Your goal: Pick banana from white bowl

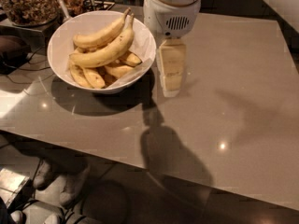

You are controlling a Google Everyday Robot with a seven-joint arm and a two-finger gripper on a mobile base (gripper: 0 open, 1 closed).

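Note:
The longest banana lies across the top of the pile in the white bowl, and my gripper should close on the stem half (119, 45) of that banana.
The white bowl (58, 38) stands at the table's far left, lined with white paper and holding several bananas. The banana (100, 54), the longest and thickest, lies across the top of the pile, stem pointing up to the right. A slimmer long banana (96, 36) lies just behind it. Short stubby bananas (93, 77) lie beneath. My gripper (171, 88) hangs from the white arm housing (170, 13), pointing down, just right of the bowl's rim and above the table. It holds nothing that I can see.
A glass jar of brown granola (28, 3) stands behind the bowl at the far left, with utensils (63, 6) beside it. The grey table (233, 92) stretches to the right; its front edge runs diagonally below. Shoes (60, 181) are on the floor below.

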